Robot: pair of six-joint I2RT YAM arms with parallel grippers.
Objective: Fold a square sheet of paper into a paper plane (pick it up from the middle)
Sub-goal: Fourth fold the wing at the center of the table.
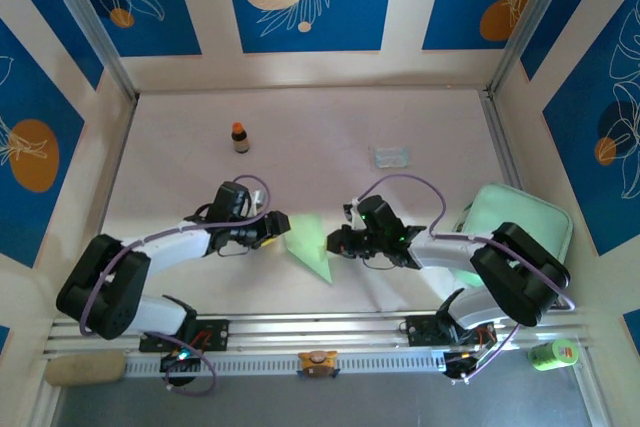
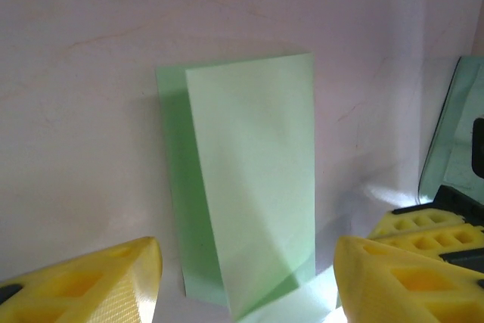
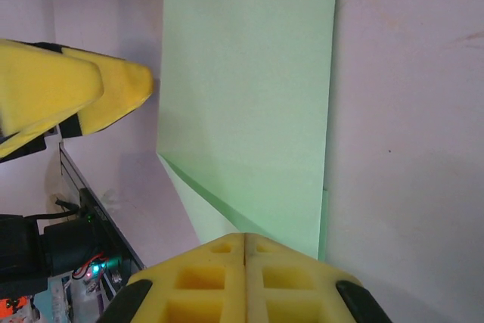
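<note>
The robot's right gripper is closed at the paper's side edge, away from the pointed end, so it should open, move back and grasp the paper by its point (image 1: 329, 279).
The pale green sheet of paper (image 1: 308, 242) lies on the table between my two grippers, folded over itself into a wedge whose point faces the near edge. In the left wrist view the paper (image 2: 249, 179) has one flap lying across a darker under-layer. My left gripper (image 1: 275, 230) is at its left edge, open, with its yellow fingers (image 2: 98, 281) apart and the paper's near end between them (image 2: 247, 289). My right gripper (image 1: 335, 243) is shut, pads together (image 3: 246, 243), with its tips at the paper's (image 3: 249, 96) edge where a diagonal crease ends. Whether paper is pinched there is hidden.
A small brown bottle with an orange cap (image 1: 240, 137) stands at the back left. A clear plastic packet (image 1: 391, 157) lies at the back right. A closed mint green case (image 1: 515, 222) sits behind the right arm. Walls close in the table on three sides.
</note>
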